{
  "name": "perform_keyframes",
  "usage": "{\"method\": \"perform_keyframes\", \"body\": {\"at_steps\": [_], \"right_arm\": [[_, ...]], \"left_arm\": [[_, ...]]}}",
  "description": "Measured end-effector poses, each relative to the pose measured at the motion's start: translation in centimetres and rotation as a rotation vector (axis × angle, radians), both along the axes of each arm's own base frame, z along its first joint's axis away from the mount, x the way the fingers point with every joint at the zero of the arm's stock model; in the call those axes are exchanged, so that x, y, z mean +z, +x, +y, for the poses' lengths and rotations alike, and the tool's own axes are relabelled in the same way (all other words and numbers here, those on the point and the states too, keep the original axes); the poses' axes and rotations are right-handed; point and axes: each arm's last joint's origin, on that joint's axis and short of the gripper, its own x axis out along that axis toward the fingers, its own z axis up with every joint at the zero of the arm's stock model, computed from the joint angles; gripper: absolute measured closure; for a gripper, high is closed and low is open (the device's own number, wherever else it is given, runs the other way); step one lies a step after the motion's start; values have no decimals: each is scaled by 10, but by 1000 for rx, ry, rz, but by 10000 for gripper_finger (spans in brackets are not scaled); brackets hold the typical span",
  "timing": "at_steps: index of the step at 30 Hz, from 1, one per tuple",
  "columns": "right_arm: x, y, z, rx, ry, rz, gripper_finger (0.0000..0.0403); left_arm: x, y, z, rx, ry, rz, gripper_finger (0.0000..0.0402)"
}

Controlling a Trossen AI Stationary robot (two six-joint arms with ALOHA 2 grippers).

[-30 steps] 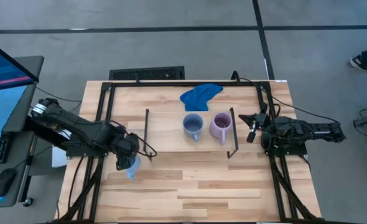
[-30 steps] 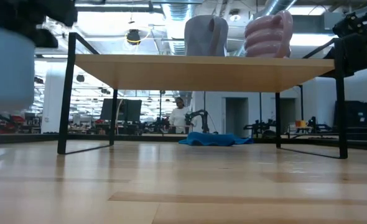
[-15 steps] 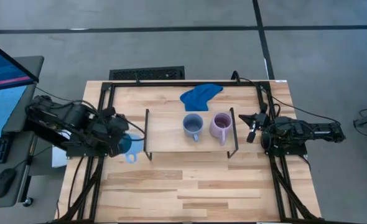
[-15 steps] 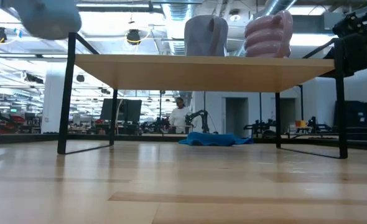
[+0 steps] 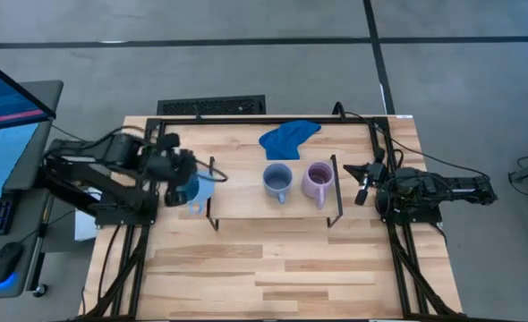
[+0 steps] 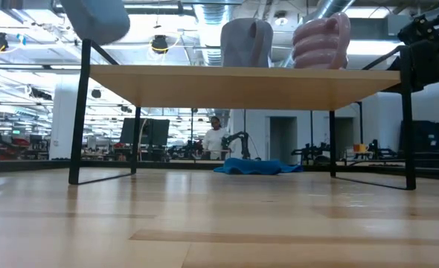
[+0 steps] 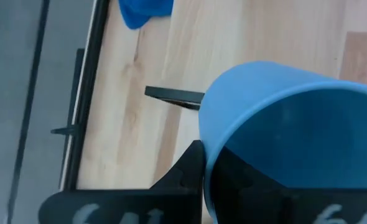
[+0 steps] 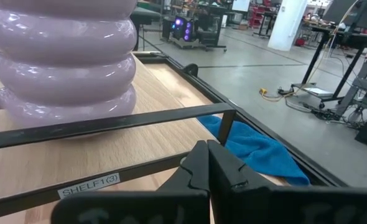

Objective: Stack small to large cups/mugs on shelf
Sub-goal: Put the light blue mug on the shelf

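Next, my left gripper lets go of the sky blue mug on the bare shelf board (image 5: 237, 187) next to the grey-blue mug.
My left gripper (image 5: 182, 179) is shut on the light sky blue mug (image 5: 196, 190) just off the shelf's left end. In the low view the mug (image 6: 97, 18) hangs higher than the shelf board (image 6: 242, 78). The grey-blue mug (image 5: 277, 182) and the lilac mug (image 5: 318, 182) stand on their bases side by side on the shelf (image 5: 246, 204). My right gripper (image 5: 364, 182) is shut and empty beside the shelf's right end, and it also shows in its own wrist view (image 8: 207, 158). My left gripper holds the sky blue mug by its rim wall (image 7: 207, 146). One finger (image 7: 188, 174) lies against the outside of the wall; the other seems to be inside the mug. The mug is lifted clear of the table and the shelf.
A bright blue cloth (image 5: 289, 137) lies on the table behind the shelf. The shelf's black wire legs (image 5: 212, 192) stand at both ends. The board's left part is bare. Monitors and a keyboard stand off the table's left side. A person shows far off in the room (image 6: 216, 138).
My left gripper has risen with the sky blue mug and gone toward the table's far edge and the shelf's left end. The mug has gone from below the shelf board's level to above it. My right gripper has kept still.
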Motion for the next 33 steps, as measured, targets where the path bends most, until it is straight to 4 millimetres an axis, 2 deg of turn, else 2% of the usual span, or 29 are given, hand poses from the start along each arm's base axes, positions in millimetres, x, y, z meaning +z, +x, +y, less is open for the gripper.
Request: {"method": "perform_keyframes", "body": {"at_steps": [5,15,18,22,25,29,33], "right_arm": [[0,0,0,0,0,-1,390],[0,0,0,-3,23,-11,390],[0,0,0,-3,23,-10,390],[0,0,0,-2,23,-10,390],[0,0,0,-2,22,-9,390],[-2,0,0,-2,22,8,390],[-2,0,0,-2,21,12,390]], "left_arm": [[2,31,22,-62,-21,48,401],[19,82,65,-97,-90,64,401],[13,97,76,-34,-123,107,401],[-5,120,84,-24,-225,147,401],[-16,132,88,-8,-239,182,401],[-27,140,91,-23,-242,219,401],[-29,143,90,-62,-235,232,401]]}}
